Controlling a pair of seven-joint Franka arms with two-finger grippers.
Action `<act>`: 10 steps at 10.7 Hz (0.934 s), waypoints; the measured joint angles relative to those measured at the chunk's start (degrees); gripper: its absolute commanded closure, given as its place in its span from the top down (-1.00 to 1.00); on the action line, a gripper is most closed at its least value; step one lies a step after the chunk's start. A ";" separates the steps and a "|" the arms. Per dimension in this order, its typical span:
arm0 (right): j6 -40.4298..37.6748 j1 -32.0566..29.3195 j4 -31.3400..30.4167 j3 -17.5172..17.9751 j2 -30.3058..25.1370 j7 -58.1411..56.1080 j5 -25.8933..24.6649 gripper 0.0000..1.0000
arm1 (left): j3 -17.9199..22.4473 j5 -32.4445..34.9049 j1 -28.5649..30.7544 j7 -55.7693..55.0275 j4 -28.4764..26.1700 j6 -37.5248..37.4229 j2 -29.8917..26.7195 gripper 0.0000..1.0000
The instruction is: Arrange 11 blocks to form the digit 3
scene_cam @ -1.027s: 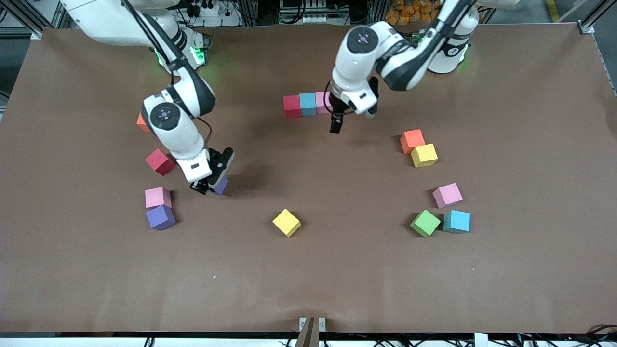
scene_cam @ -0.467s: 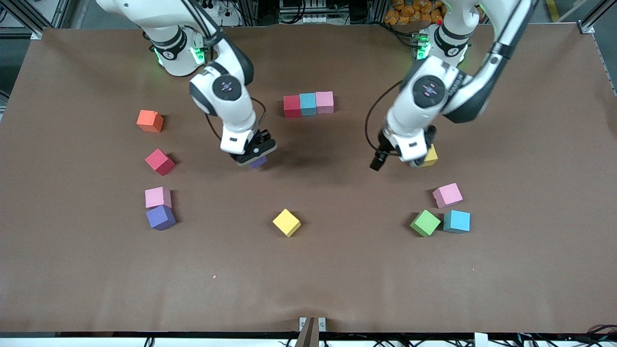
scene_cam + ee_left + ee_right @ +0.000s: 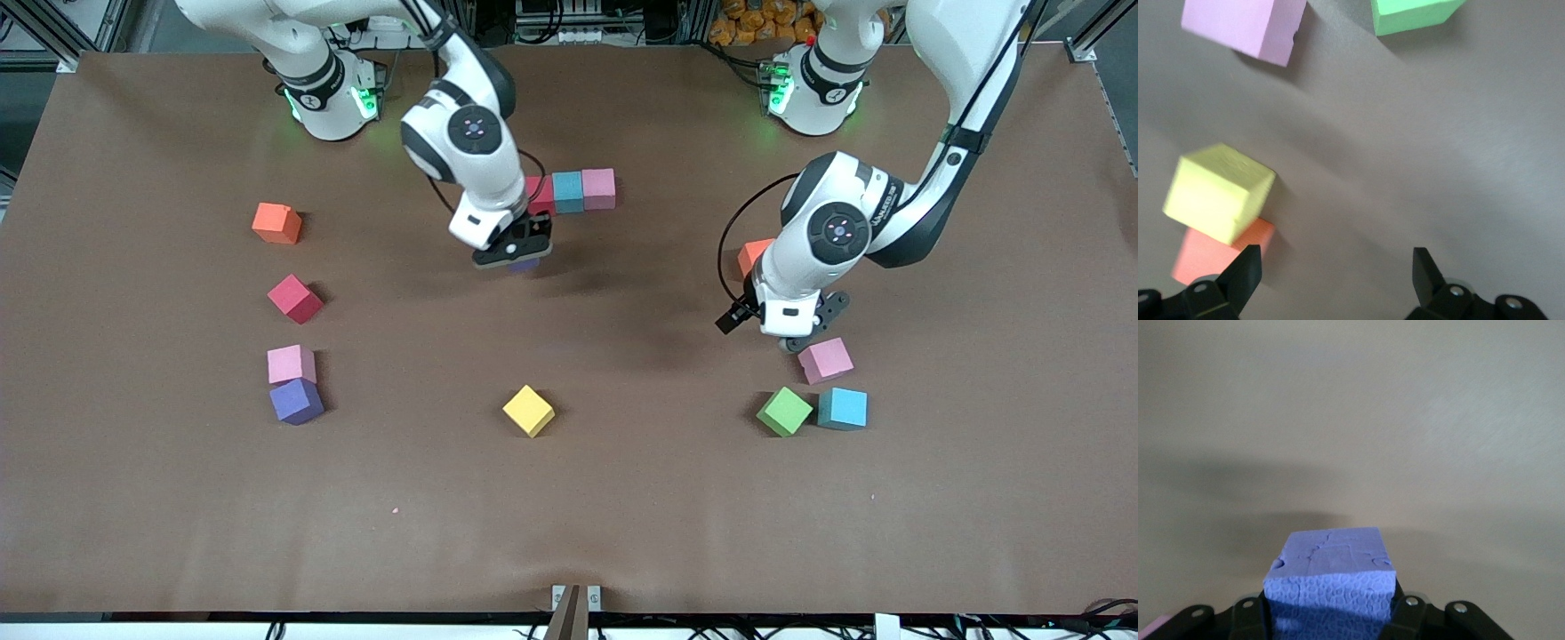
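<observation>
Next, I move my left gripper to the orange block that touches the yellow block and close it on the orange block's sides (image 3: 753,257) (image 3: 1225,255).
Three blocks stand in a row near the robots' bases: red (image 3: 539,190), teal (image 3: 567,191) and pink (image 3: 598,188). My right gripper (image 3: 514,252) (image 3: 1330,613) is shut on a purple block (image 3: 526,265) (image 3: 1331,577), held just over the table beside the red end of that row. My left gripper (image 3: 805,333) (image 3: 1335,267) is open and holds nothing. It hangs over bare table between an orange block (image 3: 754,254) (image 3: 1205,257) and a pink block (image 3: 825,360) (image 3: 1245,27). A yellow block (image 3: 1218,193) touches the orange one.
Loose blocks toward the right arm's end: orange (image 3: 276,223), red (image 3: 295,298), pink (image 3: 292,364), purple (image 3: 296,401). A yellow block (image 3: 528,410) lies mid-table. Green (image 3: 784,411) (image 3: 1411,13) and teal (image 3: 842,408) blocks sit nearer the front camera than the left gripper.
The right gripper carried the purple block from beside the pink and purple pair up to the row. The left gripper left the row and swung past the orange and yellow blocks toward the pink one.
</observation>
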 measured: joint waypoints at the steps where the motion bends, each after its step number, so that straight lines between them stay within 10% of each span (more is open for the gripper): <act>1: 0.00 1.00 0.07 -0.01 1.13 0.83 0.05 -0.44 | -0.07 0.70 0.69 4.39 -0.63 -0.95 -0.18 1.00; 10: 1.38 3.54 0.41 0.22 6.58 4.27 0.29 -0.44 | -6.16 0.98 8.62 12.00 -12.70 -1.20 -5.48 1.00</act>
